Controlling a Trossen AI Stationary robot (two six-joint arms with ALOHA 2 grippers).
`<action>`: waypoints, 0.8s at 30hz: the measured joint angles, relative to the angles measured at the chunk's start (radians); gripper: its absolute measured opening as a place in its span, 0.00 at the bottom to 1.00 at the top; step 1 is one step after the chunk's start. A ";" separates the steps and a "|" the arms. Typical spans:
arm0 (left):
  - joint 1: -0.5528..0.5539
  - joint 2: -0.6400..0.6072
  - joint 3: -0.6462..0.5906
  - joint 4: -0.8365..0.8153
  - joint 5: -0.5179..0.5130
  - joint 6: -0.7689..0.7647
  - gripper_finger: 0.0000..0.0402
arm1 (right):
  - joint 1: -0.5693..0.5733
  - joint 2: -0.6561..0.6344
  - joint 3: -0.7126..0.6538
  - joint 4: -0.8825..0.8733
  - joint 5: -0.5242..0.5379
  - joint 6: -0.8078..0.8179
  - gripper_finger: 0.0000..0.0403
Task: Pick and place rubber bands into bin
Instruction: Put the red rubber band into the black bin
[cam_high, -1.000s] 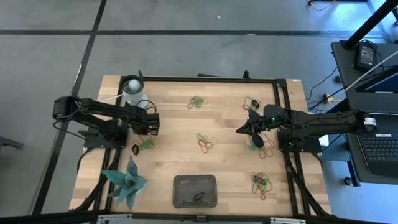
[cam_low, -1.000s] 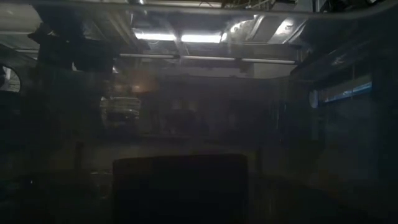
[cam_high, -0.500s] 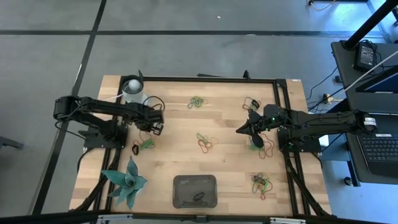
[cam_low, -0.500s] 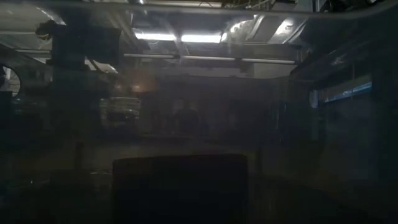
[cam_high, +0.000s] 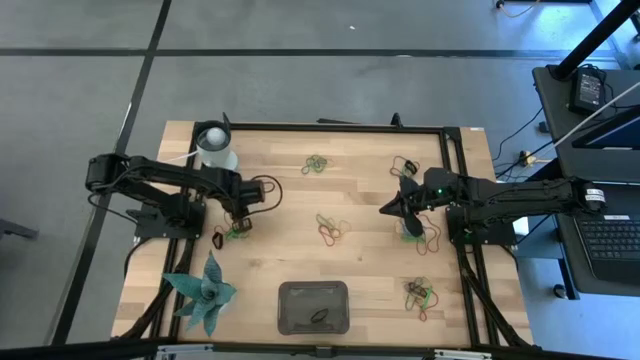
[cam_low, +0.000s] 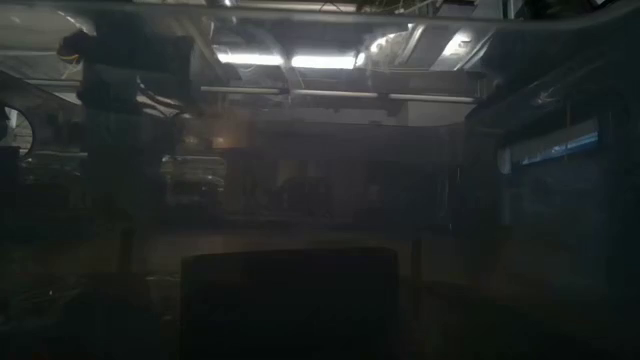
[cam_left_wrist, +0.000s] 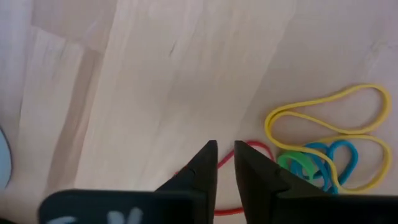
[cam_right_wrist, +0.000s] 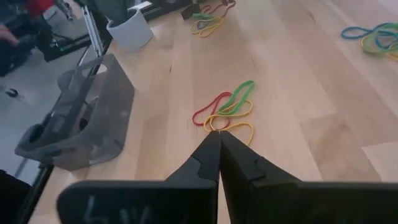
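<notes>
Next, I back my left gripper off, turn it and pinch only the red piece (cam_left_wrist: 226, 159), because the red band's bend lies under one finger beside the yellow band.
Rubber bands lie on the wooden table in several small clusters, such as one in the middle (cam_high: 330, 230) and one at the left (cam_high: 235, 232). The dark grey bin (cam_high: 313, 306) sits at the near edge with a band lying in it. My left gripper (cam_high: 247, 200) points straight down just beyond the left cluster. Its fingers (cam_left_wrist: 225, 155) stand slightly open over a red band (cam_left_wrist: 256, 147), beside yellow, green and blue bands (cam_left_wrist: 323, 134). My right gripper (cam_right_wrist: 219, 134) is shut and hangs clear of the table, pointing at the middle cluster (cam_right_wrist: 227, 112).
A white cup (cam_high: 213, 148) stands at the far left corner and a teal plant-like ornament (cam_high: 203, 290) at the near left. More band clusters lie at the far middle (cam_high: 316, 163) and along the right side (cam_high: 418, 292). A black frame borders the table.
My left gripper has rolled about its downward-pointing line and shifted a little toward the table's right while still pointing down. The right arm has kept still, and the bands and bin lie as before.
</notes>
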 joint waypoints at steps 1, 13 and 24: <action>-0.005 0.000 0.000 0.000 0.002 0.002 0.15 | 0.000 0.000 0.000 0.006 0.005 0.019 0.03; -0.055 0.012 0.000 -0.010 -0.027 -0.012 0.34 | 0.000 0.000 0.000 0.111 0.138 0.133 0.03; -0.014 0.142 0.000 -0.018 -0.003 -0.441 0.31 | 0.000 0.000 0.000 0.125 0.142 0.182 0.03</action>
